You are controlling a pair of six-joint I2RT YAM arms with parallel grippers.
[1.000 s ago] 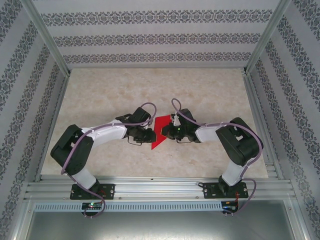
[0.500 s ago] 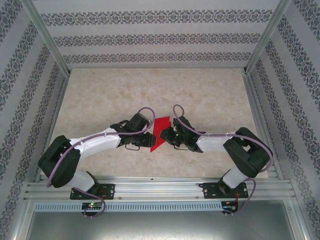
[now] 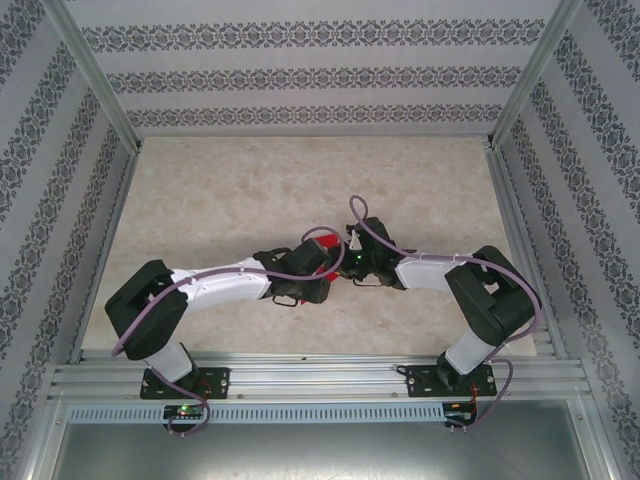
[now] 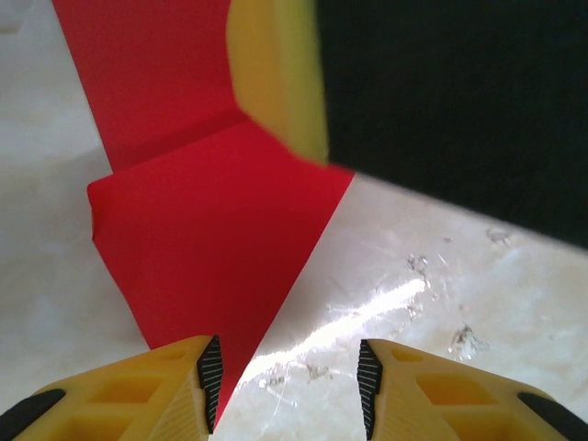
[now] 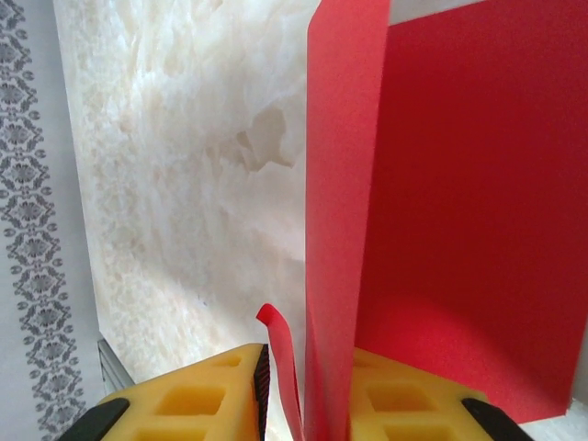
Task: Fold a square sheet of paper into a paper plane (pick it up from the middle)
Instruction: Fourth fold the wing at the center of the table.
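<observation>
The left gripper's fingers have mostly tabletop between them, so it should move over and close at the red paper's point (image 4: 228, 381) before the right gripper lets go of the paper's flap.
The red paper (image 4: 211, 239) lies partly folded on the marble table, with a crease across it and a sharp point reaching my left fingertip. My left gripper (image 4: 289, 386) is open just above the table, its left pad over the paper's point and bare table between the pads. My right gripper (image 5: 308, 395) is part open around an upright flap of the red paper (image 5: 459, 184). Its yellow finger (image 4: 276, 83) is raised above the paper. From above, both grippers meet at mid-table, the left gripper (image 3: 312, 268) covering most of the paper (image 3: 324, 240), the right gripper (image 3: 345, 262) beside it.
The marble tabletop (image 3: 220, 190) is bounded by aluminium rails (image 3: 300, 375) at the near edge and patterned walls on the other three sides. Free room lies behind and to both sides of the grippers.
My left arm has swung right and now sits over the paper, hiding most of the red. The right gripper has stayed at the paper's right edge.
</observation>
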